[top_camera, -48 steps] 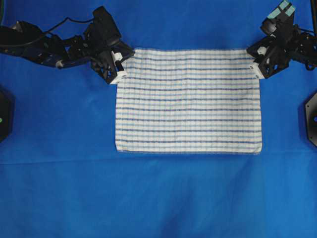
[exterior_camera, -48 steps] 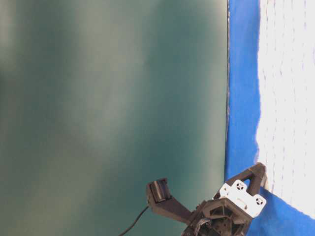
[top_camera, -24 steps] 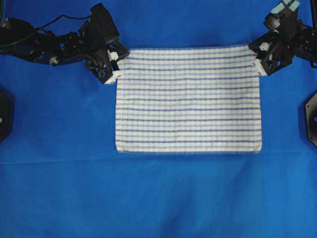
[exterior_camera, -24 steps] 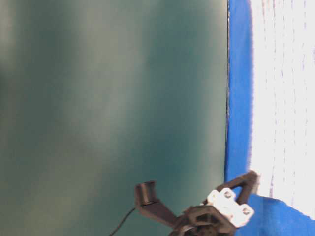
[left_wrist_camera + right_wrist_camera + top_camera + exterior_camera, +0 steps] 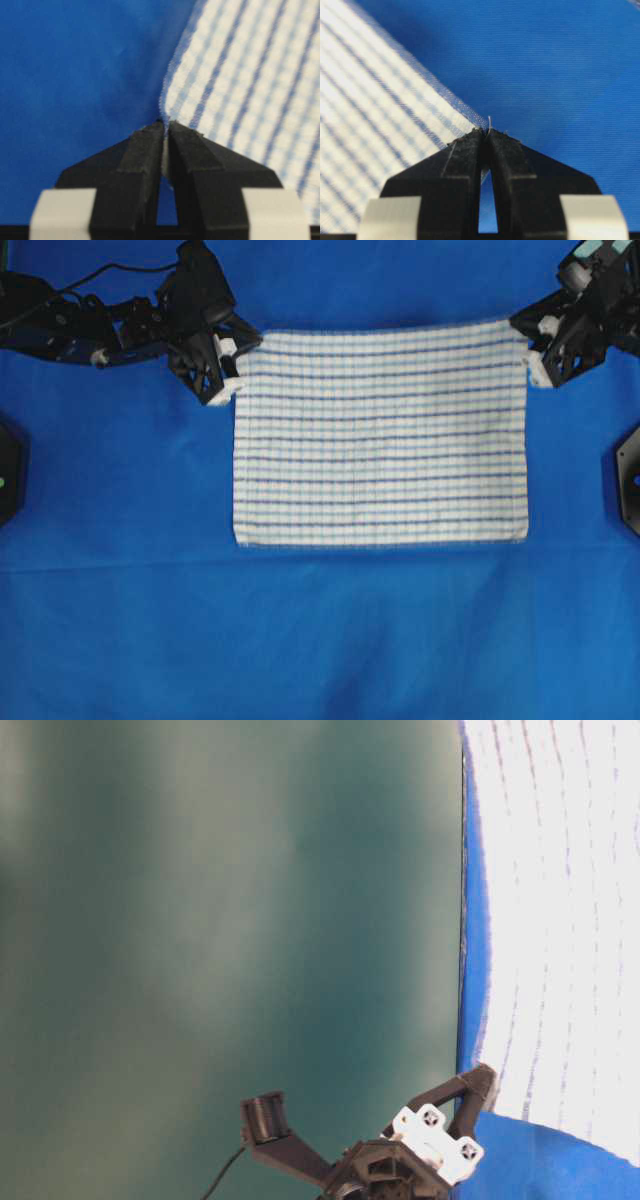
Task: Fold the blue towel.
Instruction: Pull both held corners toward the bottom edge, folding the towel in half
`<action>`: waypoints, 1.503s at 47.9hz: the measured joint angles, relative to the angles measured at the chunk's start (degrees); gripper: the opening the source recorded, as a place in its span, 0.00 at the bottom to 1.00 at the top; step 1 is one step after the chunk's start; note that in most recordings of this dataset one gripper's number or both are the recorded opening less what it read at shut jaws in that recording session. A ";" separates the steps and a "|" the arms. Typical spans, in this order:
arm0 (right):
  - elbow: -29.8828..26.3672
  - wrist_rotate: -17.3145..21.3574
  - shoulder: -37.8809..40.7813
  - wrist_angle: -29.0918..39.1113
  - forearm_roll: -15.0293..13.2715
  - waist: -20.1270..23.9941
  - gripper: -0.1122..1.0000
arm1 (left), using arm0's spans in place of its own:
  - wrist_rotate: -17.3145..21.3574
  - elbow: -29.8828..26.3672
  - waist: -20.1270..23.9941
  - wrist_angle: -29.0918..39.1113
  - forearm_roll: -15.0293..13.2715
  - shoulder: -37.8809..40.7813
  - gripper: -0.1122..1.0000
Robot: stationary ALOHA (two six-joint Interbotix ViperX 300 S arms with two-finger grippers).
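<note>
I need to release the blue-striped white towel's far corner with my right gripper just inside its near corner on the same side (image 5: 509, 512).
The towel (image 5: 380, 435), white with thin blue stripes, lies spread in the overhead view, its far edge raised off the cloth. My left gripper (image 5: 240, 352) is shut on the towel's far left corner (image 5: 172, 107); the black fingertips (image 5: 145, 145) pinch the hem. At the far right corner my right gripper (image 5: 527, 340) is shut on the towel (image 5: 380, 120), its fingertips (image 5: 507, 150) closed on the corner. The table-level view shows the lifted towel (image 5: 560, 910) bright and one gripper's body (image 5: 430, 1140) at the bottom.
A large plain blue cloth (image 5: 320, 640) covers the whole table. Black arm bases (image 5: 8, 468) (image 5: 630, 478) sit at the left and right edges. A dark green wall (image 5: 230, 920) fills most of the table-level view.
Both grippers have moved up and toward the far side, drawing the towel's far edge with them. The right gripper also shifted outward. The near edge has stayed in place.
</note>
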 measured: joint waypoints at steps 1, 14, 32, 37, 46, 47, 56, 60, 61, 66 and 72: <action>0.00 -0.09 -0.26 0.35 0.09 0.53 0.15 | -0.09 0.00 -0.26 0.26 0.09 -0.35 0.11; 0.35 3.69 -7.73 8.61 1.05 9.76 0.15 | -0.26 0.79 -6.33 4.66 0.00 -5.36 0.11; 1.58 10.55 -19.78 20.21 1.14 24.70 0.15 | -0.70 3.87 -16.44 8.00 0.00 -10.55 0.11; 1.67 12.39 -20.48 21.88 1.14 28.39 0.15 | -2.20 3.96 -19.60 8.17 0.00 -10.90 0.11; 1.76 15.21 -20.04 22.50 1.14 34.10 0.15 | -6.33 4.13 -24.26 8.35 0.00 -10.99 0.11; 1.76 15.56 -19.78 22.50 1.14 34.98 0.15 | -6.59 4.22 -24.70 8.35 0.09 -10.90 0.11; 1.67 16.70 -17.49 22.50 1.14 37.79 0.15 | -8.00 4.39 -26.98 8.35 0.00 -10.99 0.11; 1.76 16.79 -15.82 22.50 1.14 37.97 0.15 | -8.00 4.39 -27.33 8.35 0.00 -10.99 0.11; 1.76 16.79 -15.38 22.50 1.14 38.06 0.15 | -8.09 4.39 -27.33 8.35 0.00 -10.99 0.11; 1.76 16.79 -13.27 21.97 1.14 38.85 0.15 | -8.17 4.48 -27.42 8.44 0.00 -10.90 0.11; 1.67 16.88 -11.69 21.18 1.14 39.99 0.15 | -8.53 4.92 -27.42 8.26 0.00 -10.63 0.11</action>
